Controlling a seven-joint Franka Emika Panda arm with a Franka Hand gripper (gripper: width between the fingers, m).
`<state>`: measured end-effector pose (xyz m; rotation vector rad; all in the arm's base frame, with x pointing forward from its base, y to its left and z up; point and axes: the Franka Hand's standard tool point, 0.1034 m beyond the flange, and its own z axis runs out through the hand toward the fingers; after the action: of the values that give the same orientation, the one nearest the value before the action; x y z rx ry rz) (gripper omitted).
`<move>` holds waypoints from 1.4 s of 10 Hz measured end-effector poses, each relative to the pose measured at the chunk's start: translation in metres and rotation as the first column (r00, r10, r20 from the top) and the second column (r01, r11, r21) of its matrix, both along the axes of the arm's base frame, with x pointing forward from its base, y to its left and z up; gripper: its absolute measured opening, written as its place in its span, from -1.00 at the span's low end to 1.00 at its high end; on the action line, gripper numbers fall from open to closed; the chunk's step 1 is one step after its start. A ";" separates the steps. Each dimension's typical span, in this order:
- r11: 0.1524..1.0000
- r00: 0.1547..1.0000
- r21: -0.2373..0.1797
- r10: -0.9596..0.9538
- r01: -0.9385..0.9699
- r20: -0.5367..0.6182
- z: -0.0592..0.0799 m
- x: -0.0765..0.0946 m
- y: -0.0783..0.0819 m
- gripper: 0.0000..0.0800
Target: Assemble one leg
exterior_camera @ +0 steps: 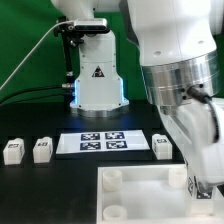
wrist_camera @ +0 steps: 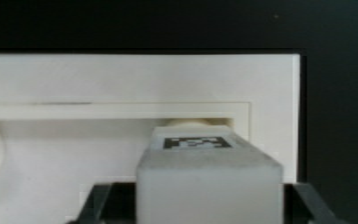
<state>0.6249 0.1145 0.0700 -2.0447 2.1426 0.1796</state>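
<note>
The leg is socketed, gripper square; I'll open, turn back, regrip to screw deeper [exterior_camera: 203, 188].
In the wrist view my gripper [wrist_camera: 202, 206] is shut on a leg [wrist_camera: 202, 172], a small white post with a black-and-white tag on its end. A dark finger [wrist_camera: 108, 202] shows on each side of it. The leg stands over a corner of the big white rimmed tabletop panel [wrist_camera: 105, 85], right at a round corner socket [wrist_camera: 186, 125]. I cannot tell if the leg touches the socket. In the exterior view the gripper [exterior_camera: 206, 186] is low over the panel [exterior_camera: 140, 200] at the exterior view's right. The held leg is mostly hidden there.
Three loose legs lie on the black table: two [exterior_camera: 13, 151] [exterior_camera: 42, 150] at the exterior view's left and one [exterior_camera: 162, 147] near my arm. The marker board [exterior_camera: 103, 142] lies between them. The robot base [exterior_camera: 97, 82] stands behind. Another round socket [exterior_camera: 113, 179] shows on the panel.
</note>
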 end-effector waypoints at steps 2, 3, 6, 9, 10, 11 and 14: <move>1.000 1.000 -0.001 0.031 -0.031 0.005 0.000 0.000 0.000 -0.27; 0.995 0.995 -0.005 0.095 -0.095 0.016 -0.001 -0.001 0.000 -0.27; 0.873 0.872 -0.040 0.487 -0.486 0.054 0.001 -0.004 0.003 0.44; 0.657 0.650 -0.096 0.754 -0.748 0.092 0.001 -0.003 0.004 0.61; 0.543 0.535 -0.120 0.839 -0.831 0.098 0.001 -0.004 0.004 0.62; 0.356 0.351 -0.168 0.934 -0.919 0.060 0.001 -0.004 0.005 0.62; -0.045 -0.055 -0.248 0.998 -0.968 0.034 0.003 0.000 0.007 0.62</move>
<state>0.6244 0.1218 0.0726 -3.0628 -0.0205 -0.0600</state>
